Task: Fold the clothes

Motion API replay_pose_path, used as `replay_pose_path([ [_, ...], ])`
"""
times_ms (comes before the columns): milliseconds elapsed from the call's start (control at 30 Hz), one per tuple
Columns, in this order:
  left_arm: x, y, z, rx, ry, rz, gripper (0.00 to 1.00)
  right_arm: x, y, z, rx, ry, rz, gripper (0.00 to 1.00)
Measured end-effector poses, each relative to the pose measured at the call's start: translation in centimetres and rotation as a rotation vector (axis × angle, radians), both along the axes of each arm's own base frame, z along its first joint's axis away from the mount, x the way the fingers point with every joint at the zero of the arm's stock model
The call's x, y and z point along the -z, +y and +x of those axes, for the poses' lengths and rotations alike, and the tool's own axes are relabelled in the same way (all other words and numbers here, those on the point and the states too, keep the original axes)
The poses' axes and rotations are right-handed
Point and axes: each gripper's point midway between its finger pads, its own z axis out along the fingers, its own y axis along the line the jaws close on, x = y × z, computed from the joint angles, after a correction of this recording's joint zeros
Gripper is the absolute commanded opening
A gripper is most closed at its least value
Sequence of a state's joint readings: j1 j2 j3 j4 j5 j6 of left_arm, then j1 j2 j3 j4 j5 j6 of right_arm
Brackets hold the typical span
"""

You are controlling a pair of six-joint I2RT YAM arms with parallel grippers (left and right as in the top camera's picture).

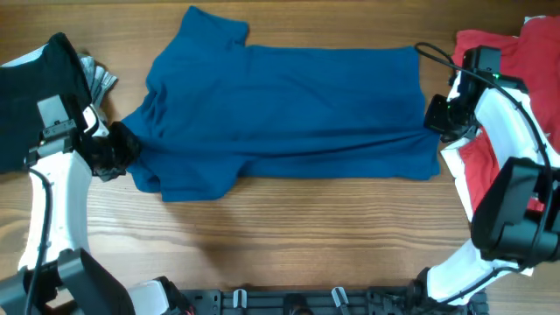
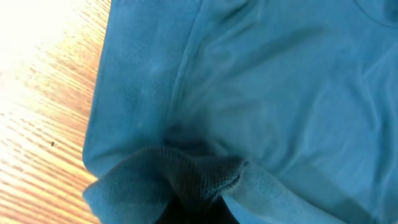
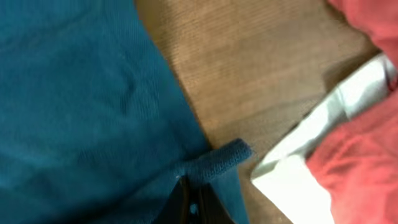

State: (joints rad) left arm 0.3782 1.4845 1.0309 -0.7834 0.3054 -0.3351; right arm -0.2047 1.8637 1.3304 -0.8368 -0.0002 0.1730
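Next, my left gripper releases the bunched fold on the blue shirt's flat part (image 1: 158,123) (image 2: 217,102), just inside the edge nearest the black cloth.
A large dark blue shirt (image 1: 289,109) lies spread across the wooden table, its lower half folded up. My left gripper (image 1: 122,149) is shut on a bunched fold of the shirt's left side, by the sleeve (image 2: 186,177). My right gripper (image 1: 435,118) is shut on the shirt's right hem edge (image 3: 214,163). A red shirt (image 1: 494,105) with a white part lies at the far right, seen also in the right wrist view (image 3: 354,155). Black cloth (image 1: 35,96) and grey cloth (image 1: 101,79) lie at the far left.
Bare wooden table (image 1: 289,227) runs in front of the blue shirt. A black rail (image 1: 289,302) sits along the front edge between the two arm bases.
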Motion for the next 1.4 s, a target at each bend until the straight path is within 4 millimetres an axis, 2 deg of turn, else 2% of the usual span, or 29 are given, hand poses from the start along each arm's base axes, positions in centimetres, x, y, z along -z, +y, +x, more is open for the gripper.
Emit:
replay_pose_path([
  [233,2.1,-0.3,0.6,0.004,0.044,-0.02,0.04,0.6,0.8,3.0,-0.026,-0.103,0.05,0.04],
  [467,2.4,-2.9,3.0,0.102,-0.012,0.007,0.04,0.2,3.2,4.8,-0.085,-0.168,0.078,0.04],
  [667,2.6,-1.8,3.2,0.08,-0.006,0.08,0.04,0.0,3.6,5.3,-0.095,-0.185,0.076,0.05],
  [700,2.5,-1.6,3.4,0.076,-0.013,0.091,0.07,0.0,3.6,5.3,-0.095,-0.185,0.076,0.05],
  [733,2.4,-1.4,3.7,0.07,-0.023,0.1,0.37,0.0,3.6,5.3,-0.095,-0.185,0.076,0.09],
  [767,2.3,-1.4,3.9,0.061,-0.031,0.101,0.71,0.0,3.6,5.3,-0.095,-0.185,0.076,0.24],
  [800,2.2,-1.3,4.1,0.054,-0.041,0.103,1.0,0.1,3.6,5.2,-0.096,-0.183,0.076,0.34],
  [867,1.9,-1.0,4.7,0.035,-0.066,0.106,1.0,0.1,3.6,5.0,-0.096,-0.174,0.077,0.5],
  [900,1.9,-1.0,4.8,0.024,-0.068,0.101,1.0,0.2,3.6,4.9,-0.095,-0.17,0.078,0.52],
  [1033,1.0,-1.0,5.2,0.014,-0.082,0.1,1.0,0.2,3.6,4.7,-0.094,-0.162,0.08,0.52],
  [1133,-1.5,-1.9,5.2,0.033,-0.14,0.068,1.0,0.5,3.7,4.0,-0.092,-0.131,0.086,0.52],
  [1200,-1.9,-4.4,4.0,0.088,-0.108,0.004,1.0,0.8,3.2,3.1,-0.068,-0.088,0.06,0.53],
  [1333,-1.3,-9.1,2.4,0.21,-0.039,-0.046,0.99,1.0,0.9,2.0,0.034,-0.04,-0.06,0.54],
  [1400,-0.8,-11.7,1.5,0.283,0.0,-0.058,0.96,0.9,0.0,1.9,0.075,-0.037,-0.101,0.55],
])
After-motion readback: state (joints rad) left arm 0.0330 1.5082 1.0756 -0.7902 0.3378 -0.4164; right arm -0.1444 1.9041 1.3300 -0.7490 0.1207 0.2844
